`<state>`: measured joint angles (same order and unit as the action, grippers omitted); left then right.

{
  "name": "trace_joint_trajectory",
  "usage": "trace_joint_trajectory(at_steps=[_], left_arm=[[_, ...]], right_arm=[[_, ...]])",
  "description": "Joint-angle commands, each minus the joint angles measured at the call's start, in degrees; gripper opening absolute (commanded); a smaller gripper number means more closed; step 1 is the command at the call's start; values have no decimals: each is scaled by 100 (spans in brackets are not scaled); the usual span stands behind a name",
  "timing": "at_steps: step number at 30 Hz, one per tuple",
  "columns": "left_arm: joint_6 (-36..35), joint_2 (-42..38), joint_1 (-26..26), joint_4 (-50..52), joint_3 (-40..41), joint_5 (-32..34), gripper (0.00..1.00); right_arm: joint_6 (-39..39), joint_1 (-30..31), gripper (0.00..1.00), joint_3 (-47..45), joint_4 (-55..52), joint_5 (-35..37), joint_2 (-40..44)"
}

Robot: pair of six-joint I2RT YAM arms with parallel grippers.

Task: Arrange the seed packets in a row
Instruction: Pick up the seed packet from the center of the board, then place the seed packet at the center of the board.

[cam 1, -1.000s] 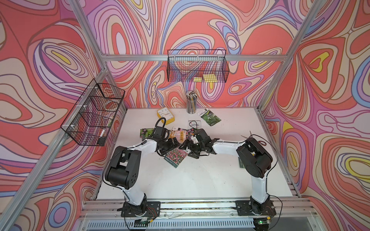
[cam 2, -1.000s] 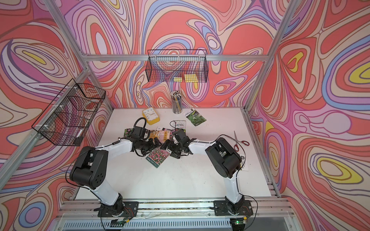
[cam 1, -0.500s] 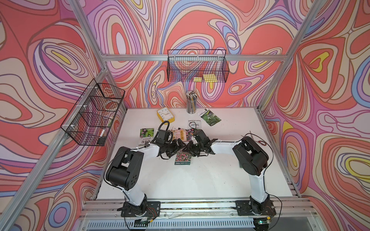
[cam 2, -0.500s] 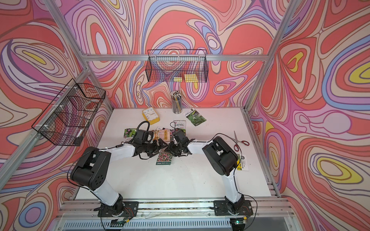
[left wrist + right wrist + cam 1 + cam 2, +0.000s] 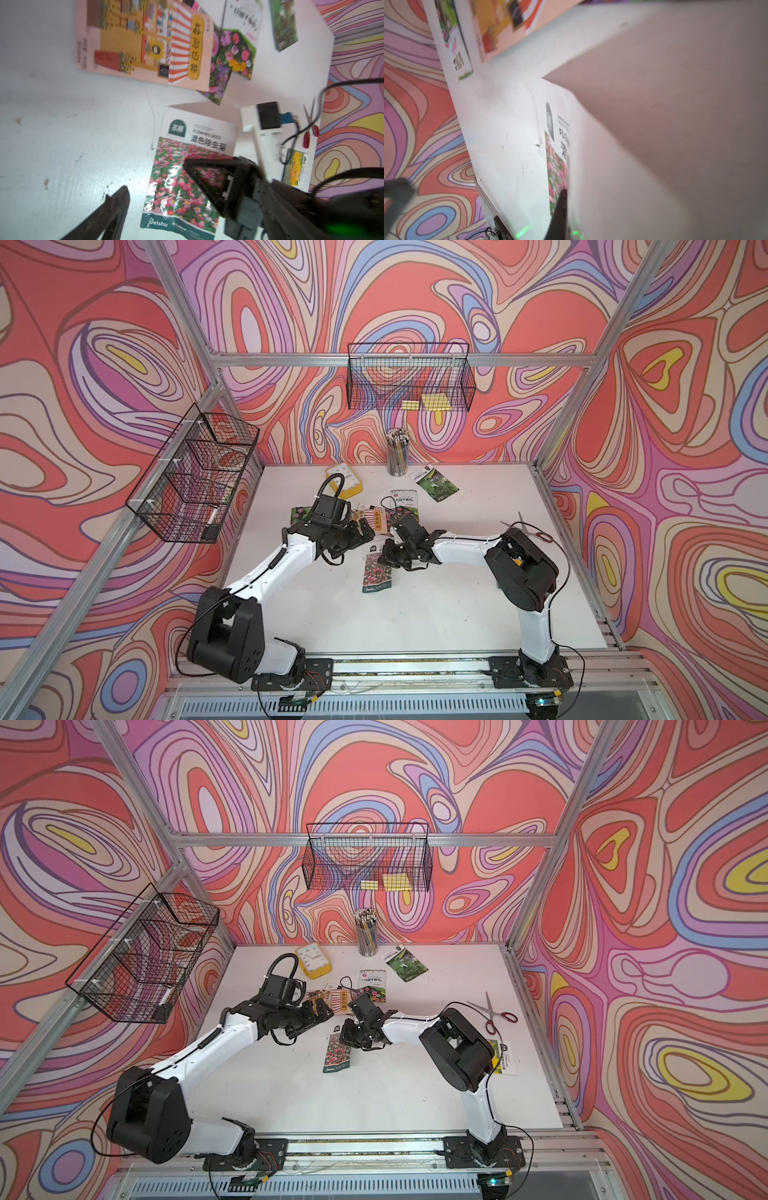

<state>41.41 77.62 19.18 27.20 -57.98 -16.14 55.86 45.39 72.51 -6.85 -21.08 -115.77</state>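
My right gripper will release the pink-flower seed packet on the bare table (image 5: pixel 281 599) (image 5: pixel 508 160) next to the black elbow of the other arm.
A pink-flower seed packet (image 5: pixel 377 572) (image 5: pixel 176 187) lies mid-table with its right edge raised. My left gripper (image 5: pixel 362 533) (image 5: pixel 154 175) hangs open above it, holding nothing. My right gripper (image 5: pixel 385 558) (image 5: pixel 566 199) is shut on that edge; a pale surface fills most of the right wrist view. Behind the grippers lie an orange shopfront packet (image 5: pixel 372 519) (image 5: pixel 145 41), a white-topped flower packet (image 5: pixel 404 502) and a green leaf packet (image 5: pixel 436 485). A sunflower packet (image 5: pixel 503 1056) lies at the right edge.
A yellow-rimmed clock (image 5: pixel 344 485) and a pencil cup (image 5: pixel 397 456) stand at the back. Red-handled scissors (image 5: pixel 494 1015) lie near the right edge. Wire baskets hang on the back wall (image 5: pixel 409 381) and the left wall (image 5: pixel 195 481). Another flower packet (image 5: pixel 300 514) peeks out behind the left arm.
The pink-flower packet went from tilted between the grippers to lying with its right edge raised. My right gripper closed on that edge. The left gripper stayed open and rose.
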Motion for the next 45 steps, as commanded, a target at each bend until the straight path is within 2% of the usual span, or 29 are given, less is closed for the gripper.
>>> trace_joint_trajectory(at_steps=[1,4,8,16,20,24,33,34,36,38,40,43,45], left_arm=[[-350,-528,-1,737,-211,494,99],[-404,-958,-21,1055,-341,769,99],[-521,-1374,-167,1251,-338,1023,99],[-567,-2065,-490,1303,-101,1115,99],[-658,-2250,-640,1401,-134,1158,99],[-687,-2366,-774,1412,-160,1181,99],[-605,-2396,-907,1222,-203,1123,99],[-602,-2369,-907,1226,-214,1123,99],[-604,-2343,-907,1222,-215,1118,99],[-612,-2340,-916,1217,-205,1139,99],[-617,-2338,-918,1228,-197,1180,99],[-642,-2321,-935,1256,-214,1228,99],[-636,-2303,-936,1261,-231,1249,99]], right_arm=[[-109,370,0,530,214,97,-232],[253,696,0,890,507,168,-582],[364,1141,0,1894,487,431,-1249],[1164,1565,0,3606,1061,826,-2753],[1323,1813,0,4665,861,757,-3494],[1412,1945,0,5071,788,714,-3809],[1604,1992,0,5170,791,544,-4051],[1604,1991,6,5152,791,551,-4028],[1572,2005,23,5077,808,584,-3971],[1522,1996,44,4940,828,655,-3860],[1442,2000,58,4780,828,754,-3711],[1264,1999,73,4541,757,950,-3441],[1115,2000,79,4304,770,1134,-3207]])
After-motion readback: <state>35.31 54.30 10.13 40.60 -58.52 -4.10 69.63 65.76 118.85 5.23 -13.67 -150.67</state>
